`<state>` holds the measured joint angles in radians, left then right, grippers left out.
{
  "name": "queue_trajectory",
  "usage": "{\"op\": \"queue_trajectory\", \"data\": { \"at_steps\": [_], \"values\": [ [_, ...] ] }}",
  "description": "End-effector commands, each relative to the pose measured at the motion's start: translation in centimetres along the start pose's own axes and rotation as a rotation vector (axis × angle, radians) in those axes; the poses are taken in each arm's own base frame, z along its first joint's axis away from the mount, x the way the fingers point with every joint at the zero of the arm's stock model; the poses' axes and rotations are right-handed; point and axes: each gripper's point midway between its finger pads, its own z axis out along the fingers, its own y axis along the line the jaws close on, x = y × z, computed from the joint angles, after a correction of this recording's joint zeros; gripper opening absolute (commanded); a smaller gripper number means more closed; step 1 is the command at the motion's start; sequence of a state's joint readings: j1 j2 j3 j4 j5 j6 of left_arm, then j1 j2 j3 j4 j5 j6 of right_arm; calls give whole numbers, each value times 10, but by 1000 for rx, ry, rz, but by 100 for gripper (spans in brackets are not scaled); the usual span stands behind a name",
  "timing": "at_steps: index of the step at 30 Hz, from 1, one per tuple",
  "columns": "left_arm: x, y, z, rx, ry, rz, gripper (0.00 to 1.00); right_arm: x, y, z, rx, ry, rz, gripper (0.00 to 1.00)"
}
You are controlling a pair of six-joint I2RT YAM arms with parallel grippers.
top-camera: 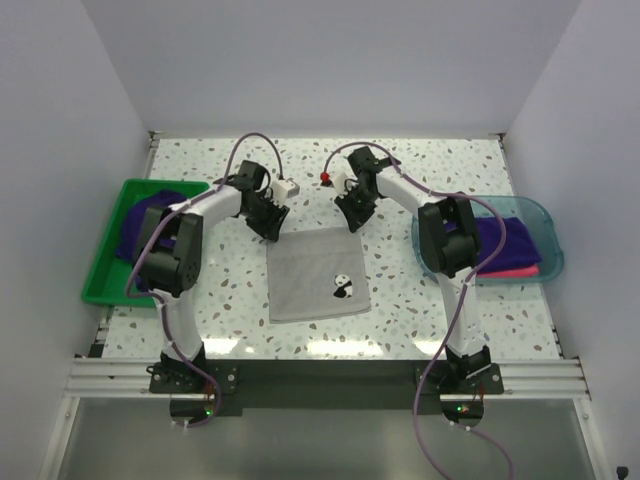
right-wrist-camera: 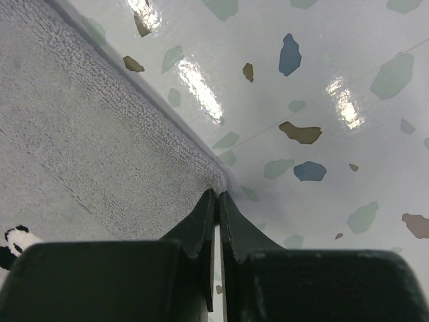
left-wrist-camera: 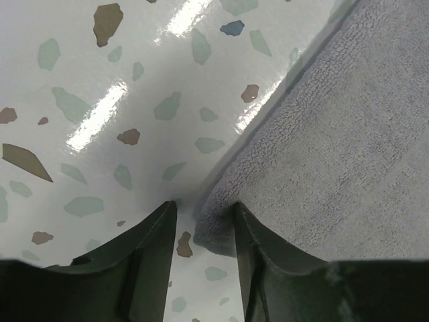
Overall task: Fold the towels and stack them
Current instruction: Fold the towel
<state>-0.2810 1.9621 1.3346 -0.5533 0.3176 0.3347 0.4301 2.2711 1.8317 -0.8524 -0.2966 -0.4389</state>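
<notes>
My right gripper will let go of the pale grey towel's far corner at its near corner (top-camera: 377, 294) toward the teal tray.
A pale grey towel (top-camera: 315, 275) with a small panda picture lies flat in the middle of the table. My left gripper (top-camera: 272, 232) stands at its far left corner. In the left wrist view the left gripper (left-wrist-camera: 204, 204) is open, and the towel's corner (left-wrist-camera: 218, 228) lies between the fingers against the right one. My right gripper (top-camera: 352, 222) is at the far right corner. The right wrist view shows the right gripper (right-wrist-camera: 218, 193) shut, pinching the tip of the towel (right-wrist-camera: 80, 147). A dark purple towel (top-camera: 140, 225) lies in the green bin. A purple towel (top-camera: 505, 238) and a pink towel (top-camera: 515, 270) lie in the teal tray.
The green bin (top-camera: 100, 275) sits at the left edge of the table and the translucent teal tray (top-camera: 545, 225) at the right edge. A small white part (top-camera: 286, 187) and a small red part of the arms (top-camera: 326, 179) sit behind the grippers. White walls enclose the table.
</notes>
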Motion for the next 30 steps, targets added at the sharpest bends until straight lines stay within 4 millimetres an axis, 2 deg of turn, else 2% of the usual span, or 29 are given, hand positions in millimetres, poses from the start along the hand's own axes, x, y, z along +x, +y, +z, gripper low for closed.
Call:
{"op": "queue_trajectory", "data": {
  "at_steps": [1,8,14,17,19,20,21,22,27,30],
  "values": [
    [13,4,6,-8,48,-14,43,23,2,10,7,82,-4,1],
    [48,0,20,8,173,-54,38,19,3,7,21,67,-2,0],
    [60,-4,20,27,210,-47,37,19,-3,0,59,77,-8,0],
    [59,-10,20,64,212,-40,26,15,-6,-4,71,71,-11,0],
    [62,-10,21,72,231,-35,13,9,-8,-8,85,58,-11,0],
    [59,-8,21,67,229,-29,5,5,-11,-12,104,47,-15,0],
    [58,-6,20,62,231,-22,1,3,-13,-14,115,40,-16,0],
    [56,-4,20,58,232,-18,0,-2,-15,-18,131,25,-19,0],
    [19,11,12,12,165,26,0,-26,-36,-40,264,-52,-19,0],
    [-1,20,3,-41,110,41,0,-45,-39,-57,297,-124,-2,0]
  ]
}}
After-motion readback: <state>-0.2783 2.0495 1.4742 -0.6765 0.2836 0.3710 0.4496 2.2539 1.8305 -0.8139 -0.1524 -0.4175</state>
